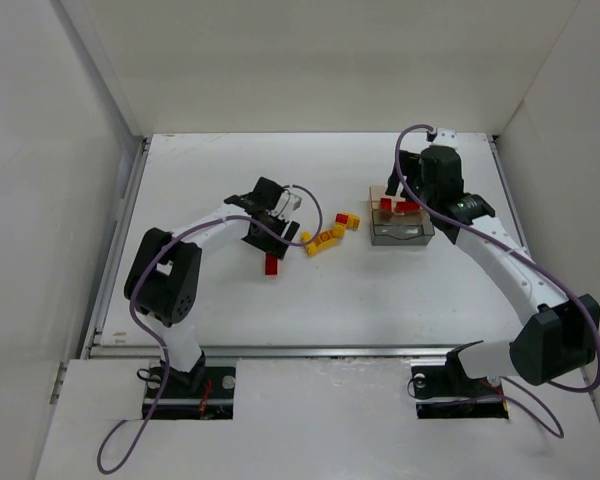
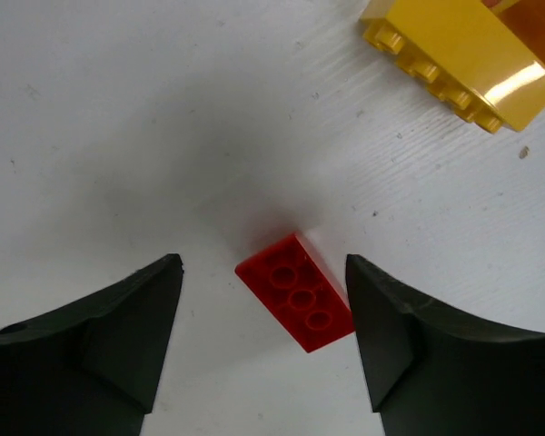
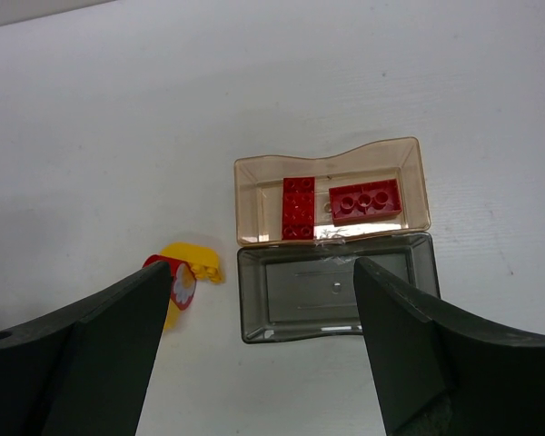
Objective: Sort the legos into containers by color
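My left gripper should grab the red lego, which slants between its open fingers, squarely by its long sides [image 2: 324,272] before it hands the lego to my right gripper.
A red lego [image 2: 296,292] lies studs-down on the table between the open fingers of my left gripper [image 2: 263,354]; it also shows in the top view [image 1: 271,264], just below that gripper [image 1: 263,235]. Yellow legos [image 1: 327,236] lie in a cluster mid-table; one shows at the left wrist view's top right [image 2: 459,59]. The tan tray [image 3: 259,204] holds two red legos [image 3: 298,207] [image 3: 366,201]. The grey tray [image 3: 331,286] adjoining it is empty. My right gripper [image 3: 263,350] is open and empty above the trays [image 1: 400,222].
A yellow piece with a red-and-white sticker [image 3: 183,277] lies left of the grey tray. White walls enclose the table on the left, back and right. The arm bases stand at the near edge.
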### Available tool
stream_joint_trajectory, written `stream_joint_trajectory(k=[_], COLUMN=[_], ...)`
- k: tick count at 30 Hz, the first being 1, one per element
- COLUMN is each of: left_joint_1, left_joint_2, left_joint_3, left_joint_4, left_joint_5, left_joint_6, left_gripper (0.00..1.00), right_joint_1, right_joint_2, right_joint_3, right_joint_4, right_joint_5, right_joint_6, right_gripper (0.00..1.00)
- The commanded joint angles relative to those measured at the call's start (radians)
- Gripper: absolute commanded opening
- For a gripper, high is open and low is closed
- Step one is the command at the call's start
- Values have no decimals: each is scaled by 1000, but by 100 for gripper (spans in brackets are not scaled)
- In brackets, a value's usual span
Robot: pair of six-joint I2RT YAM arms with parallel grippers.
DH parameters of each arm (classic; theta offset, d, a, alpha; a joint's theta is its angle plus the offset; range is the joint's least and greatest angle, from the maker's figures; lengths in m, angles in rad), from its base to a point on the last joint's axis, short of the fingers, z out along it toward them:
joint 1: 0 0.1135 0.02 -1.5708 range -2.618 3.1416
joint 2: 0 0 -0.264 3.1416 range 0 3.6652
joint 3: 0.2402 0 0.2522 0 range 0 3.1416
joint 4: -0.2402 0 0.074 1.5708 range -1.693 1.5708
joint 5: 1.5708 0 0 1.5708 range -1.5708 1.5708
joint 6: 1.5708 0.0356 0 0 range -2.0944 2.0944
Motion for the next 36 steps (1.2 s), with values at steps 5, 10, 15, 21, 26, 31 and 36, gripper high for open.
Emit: stream_joint_trajectory(k=[5, 10, 15, 21, 26, 31, 36], left_joint_1=[2, 2, 2, 11, 11, 11, 45], left_joint_2=[22, 42, 64, 64, 64, 44, 18], left_joint_3=[-28, -19, 1, 38, 57, 79, 68], left_joint_4=[14, 14, -17, -74, -141, -213, -227], left_joint_5=[14, 26, 26, 26, 26, 26, -9], left_joint_6=[-25, -25, -25, -25, -15, -5, -14], left_gripper=[40, 17, 14, 46, 53, 56, 68], right_joint_1=[1, 1, 1, 1, 1, 1, 1], right_joint_2=[-18, -8, 1, 1, 1, 1, -8], right_joint_3=[20, 29, 39, 48, 48, 48, 48], right_joint_4=[2, 2, -8, -8, -8, -8, -18], right_joint_5=[33, 33, 42, 42, 42, 42, 42], right_joint_6=[-1, -10, -30, -41, -41, -41, -41], right_gripper=[86, 86, 87, 87, 87, 87, 87])
